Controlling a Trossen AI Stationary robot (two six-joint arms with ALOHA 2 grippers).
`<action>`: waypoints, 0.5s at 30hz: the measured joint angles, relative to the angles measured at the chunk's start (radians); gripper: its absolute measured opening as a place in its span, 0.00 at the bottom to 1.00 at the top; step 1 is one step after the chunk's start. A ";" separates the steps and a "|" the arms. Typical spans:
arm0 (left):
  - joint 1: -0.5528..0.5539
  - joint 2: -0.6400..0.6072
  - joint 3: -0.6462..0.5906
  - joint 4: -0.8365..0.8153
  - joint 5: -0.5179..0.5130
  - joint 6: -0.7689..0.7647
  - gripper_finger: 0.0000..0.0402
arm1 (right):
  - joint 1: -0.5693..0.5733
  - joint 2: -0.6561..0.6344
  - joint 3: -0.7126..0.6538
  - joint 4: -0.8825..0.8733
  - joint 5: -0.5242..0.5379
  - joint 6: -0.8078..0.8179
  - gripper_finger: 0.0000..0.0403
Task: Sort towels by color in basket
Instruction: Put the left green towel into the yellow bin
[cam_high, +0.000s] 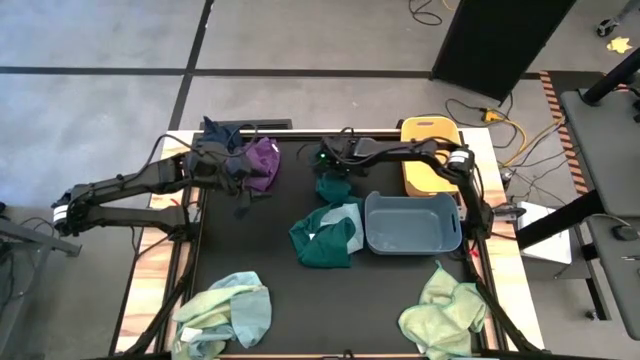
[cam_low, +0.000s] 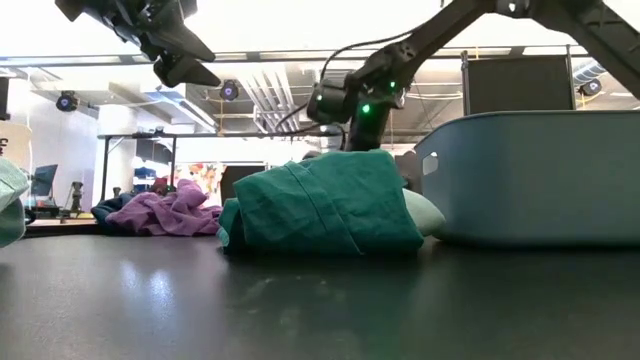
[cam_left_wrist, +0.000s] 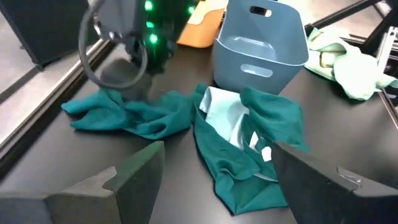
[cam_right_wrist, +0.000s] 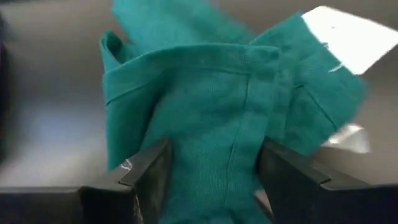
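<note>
The robot's left gripper should next close on the crumpled dark green towel's near corner (cam_high: 306, 262) (cam_left_wrist: 281, 198), on the towel's side away from the grey-blue bin.
A dark green towel (cam_high: 330, 190) lies near the table's far edge, and my right gripper (cam_right_wrist: 214, 180) comes down onto it, open and not yet shut on it. A second dark green towel (cam_high: 322, 243) lies crumpled beside the grey-blue bin (cam_high: 372, 228), with a light blue cloth (cam_left_wrist: 224, 111) on top of it. Purple (cam_high: 263, 160) and navy (cam_high: 218, 132) towels sit heaped at the far left. My left gripper (cam_left_wrist: 217, 180) hovers open, raised above the table (cam_low: 185, 60) next to the purple towel. Light blue (cam_high: 245, 310) and pale yellow-green (cam_high: 440, 310) towels lie at the near edge. My right gripper's open fingers stand either side of a raised fold (cam_right_wrist: 214, 143) of the dark green towel, coming from above and pointing down. Several layers fill the gap. The rest of the towel (cam_left_wrist: 93, 109) still lies spread on the table.
A yellow bin (cam_high: 430, 135) stands at the far right behind the grey-blue bin. The tabletop (cam_high: 300, 300) between the near heaps is bare black. Cables run past the table's far right corner.
</note>
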 joint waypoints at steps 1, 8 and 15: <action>0.000 -0.002 0.000 0.000 0.000 0.006 0.70 | -0.001 0.013 0.000 0.018 -0.018 0.010 0.54; 0.006 -0.051 -0.003 0.038 0.038 0.283 0.70 | -0.001 0.074 0.003 0.043 -0.036 0.015 0.39; 0.006 -0.059 0.035 0.166 0.097 0.687 0.70 | 0.001 0.007 0.006 -0.018 -0.028 -0.097 0.05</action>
